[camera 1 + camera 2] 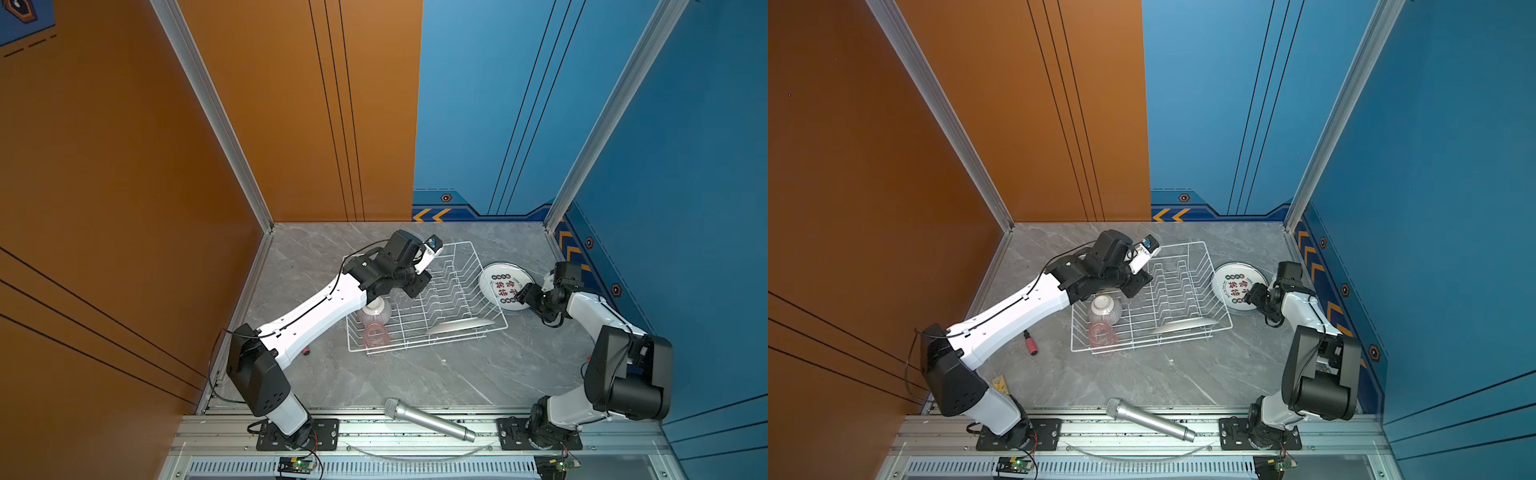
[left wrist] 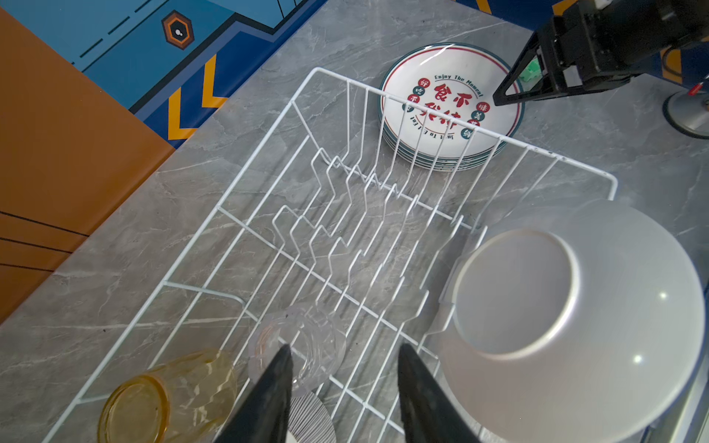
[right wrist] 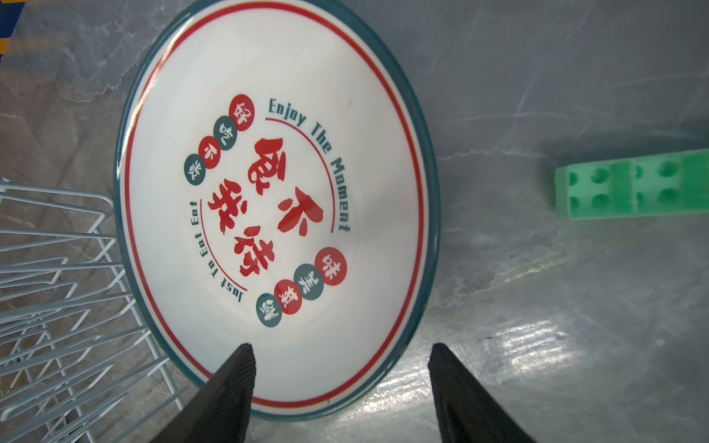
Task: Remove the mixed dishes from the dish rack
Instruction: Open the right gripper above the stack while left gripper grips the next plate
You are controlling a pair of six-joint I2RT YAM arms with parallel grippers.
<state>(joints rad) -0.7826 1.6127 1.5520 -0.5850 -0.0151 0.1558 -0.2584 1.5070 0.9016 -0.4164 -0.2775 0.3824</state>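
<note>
Next, my left gripper goes to the white plate's upper edge (image 1: 478, 321) and closes there, because that plate still leans in the dish rack.
The white wire dish rack (image 1: 453, 274) (image 1: 1179, 274) (image 2: 326, 237) (image 3: 57, 268) sits mid-table. One white plate (image 1: 459, 325) (image 1: 1183, 325) (image 2: 556, 307) leans in its near right end, underside showing. At its left end are an upturned striped bowl (image 1: 376, 313) (image 1: 1105, 309) (image 2: 310, 418), a pink tumbler (image 1: 376, 338) (image 1: 1102, 336), a clear tumbler (image 2: 307, 341) and a yellow tumbler (image 2: 165, 395) standing upside down. Lettered plates are stacked (image 1: 505, 286) (image 1: 1235, 286) (image 2: 441, 115) (image 3: 276, 211) right of the rack. My left gripper (image 1: 417, 286) (image 1: 1136, 286) (image 2: 344, 347) hangs open above the clear tumbler. My right gripper (image 1: 524, 291) (image 1: 1254, 291) (image 3: 341, 345) is open at the stack's edge, holding nothing.
A silver microphone (image 1: 428, 419) (image 1: 1150, 419) lies at the table's front edge. A green block (image 3: 633, 184) rests on the table right of the plate stack. A red-handled tool (image 1: 1030, 348) lies left of the rack. Orange and blue walls close in the left, back and right sides.
</note>
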